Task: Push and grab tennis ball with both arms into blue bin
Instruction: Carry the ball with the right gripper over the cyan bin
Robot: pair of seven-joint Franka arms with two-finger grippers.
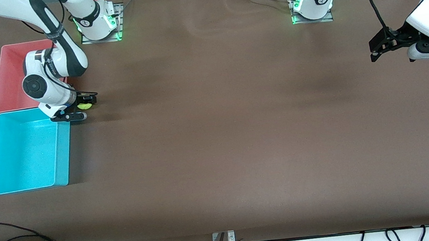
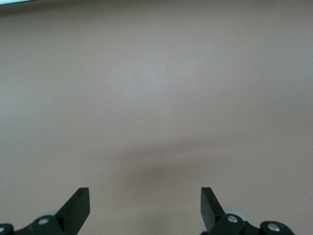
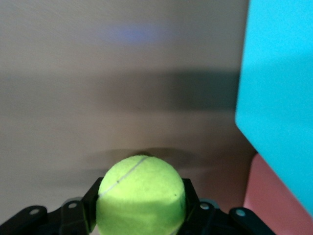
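The robot's right gripper needs to release the tennis ball, now low over the brown table, inside the blue bin's end [image 1: 45, 128] next to the pink bin.
The yellow-green tennis ball [image 1: 84, 106] [image 3: 141, 193] sits between the fingers of my right gripper [image 1: 85, 106] [image 3: 141, 198], which is shut on it low over the brown table, beside the corner of the blue bin [image 1: 57, 154] [image 3: 279, 98] that lies farthest from the front camera. The bin's inside shows nothing in it. My left gripper [image 1: 376, 48] [image 2: 145, 208] hangs open and empty above bare table at the left arm's end, and that arm waits there.
A pink bin [image 1: 5, 75] [image 3: 279, 200] stands right beside the blue bin, farther from the front camera, partly covered by the right arm. Both arm bases [image 1: 98, 24] [image 1: 312, 2] stand along the table's back edge. Cables lie past the table's near edge.
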